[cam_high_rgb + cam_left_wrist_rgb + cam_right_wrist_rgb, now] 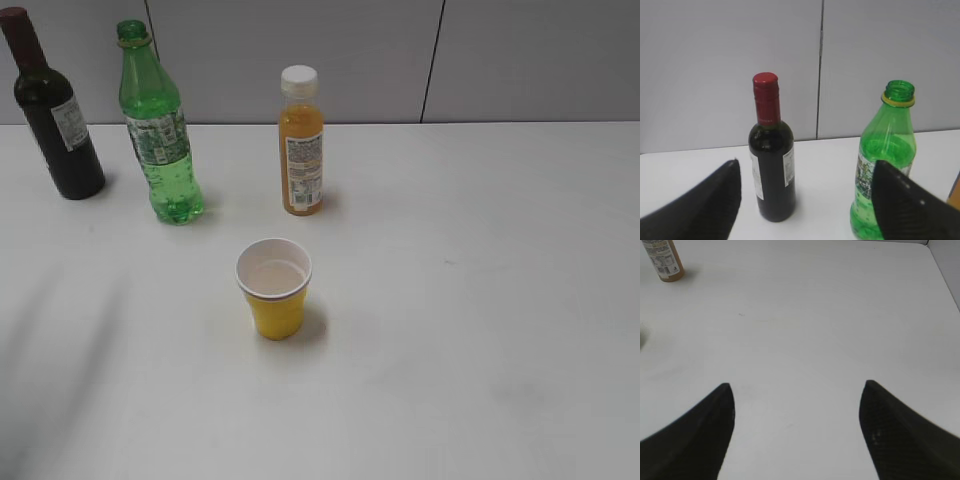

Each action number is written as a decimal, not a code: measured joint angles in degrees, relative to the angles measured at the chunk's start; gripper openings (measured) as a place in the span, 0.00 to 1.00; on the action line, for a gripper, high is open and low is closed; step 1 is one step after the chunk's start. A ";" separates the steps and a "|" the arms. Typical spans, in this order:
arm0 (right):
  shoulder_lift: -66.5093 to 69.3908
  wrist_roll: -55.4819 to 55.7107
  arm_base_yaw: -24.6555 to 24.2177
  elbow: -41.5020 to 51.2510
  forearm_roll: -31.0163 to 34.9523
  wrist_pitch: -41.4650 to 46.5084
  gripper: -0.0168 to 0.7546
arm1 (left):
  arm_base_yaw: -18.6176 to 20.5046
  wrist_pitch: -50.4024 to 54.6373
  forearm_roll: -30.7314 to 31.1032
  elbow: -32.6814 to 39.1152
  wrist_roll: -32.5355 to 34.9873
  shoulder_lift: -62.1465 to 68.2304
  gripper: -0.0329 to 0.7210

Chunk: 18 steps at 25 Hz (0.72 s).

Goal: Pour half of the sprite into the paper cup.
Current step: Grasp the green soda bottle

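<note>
I should move my left gripper next to the label (pixel 160 139) (pixel 866 174) around the middle of the sprite, beside the wine bottle, and close it there.
The sprite (pixel 160 130), a tall green bottle with no cap, stands upright at the back left of the table. The yellow paper cup (pixel 274 290) sits nearer the front, upright, its white inside showing. In the left wrist view the sprite (pixel 885 150) stands right of centre, its lower part hidden behind the right finger. My left gripper (pixel 806 162) is open and short of the bottles, with nothing between its fingers. My right gripper (pixel 797 384) hangs open over bare table. Neither gripper shows in the exterior view.
A dark wine bottle (pixel 55 115) with a red cap stands left of the sprite and sits between my left fingers' line of sight (pixel 771 170). An orange juice bottle (pixel 301 145) with a white cap stands behind the cup. A grey wall backs the white table (pixel 480 300).
</note>
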 joint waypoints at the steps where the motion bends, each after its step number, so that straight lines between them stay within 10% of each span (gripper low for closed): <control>1: 0.00 0.00 0.00 0.00 0.00 0.00 0.78 | -0.28 -1.69 0.00 0.00 0.00 1.17 0.85; 18: 0.00 0.00 0.00 0.00 0.00 0.00 0.78 | -3.10 -19.48 4.78 0.00 -2.59 19.06 0.83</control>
